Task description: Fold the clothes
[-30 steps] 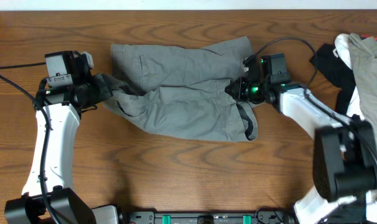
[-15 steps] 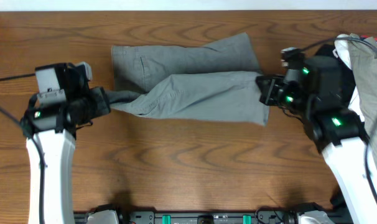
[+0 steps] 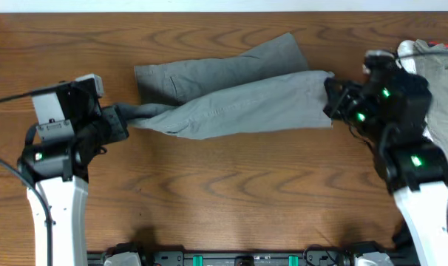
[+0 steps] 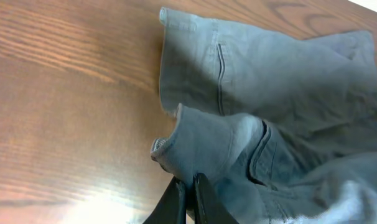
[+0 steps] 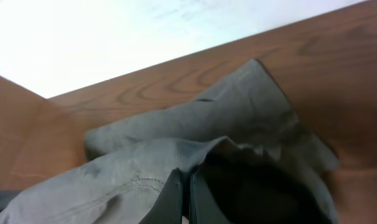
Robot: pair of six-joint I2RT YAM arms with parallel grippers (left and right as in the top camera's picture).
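Observation:
The robot's left gripper will release its end of the shorts just beyond the flat layer's nearest far corner [image 3: 137,59].
The grey-olive shorts [image 3: 224,96] are stretched left to right across the far half of the table, one layer lifted over a flat layer behind. My left gripper [image 3: 120,118] is shut on the shorts' left end; in the left wrist view the jaws [image 4: 190,186] pinch a bunched fold of the shorts [image 4: 251,112]. My right gripper [image 3: 331,100] is shut on the right hem; in the right wrist view the jaws [image 5: 187,186] pinch the edge of the shorts [image 5: 176,143], which hangs open below.
A pile of other garments, beige-tan [image 3: 438,66], white and black, lies at the right edge behind my right arm. The wooden table [image 3: 224,199] runs to a white wall at the back.
Both grippers have pulled outward and lifted: the left end moved left and toward the front, the right end moved right. The shorts went from slack and crumpled to taut and drawn out.

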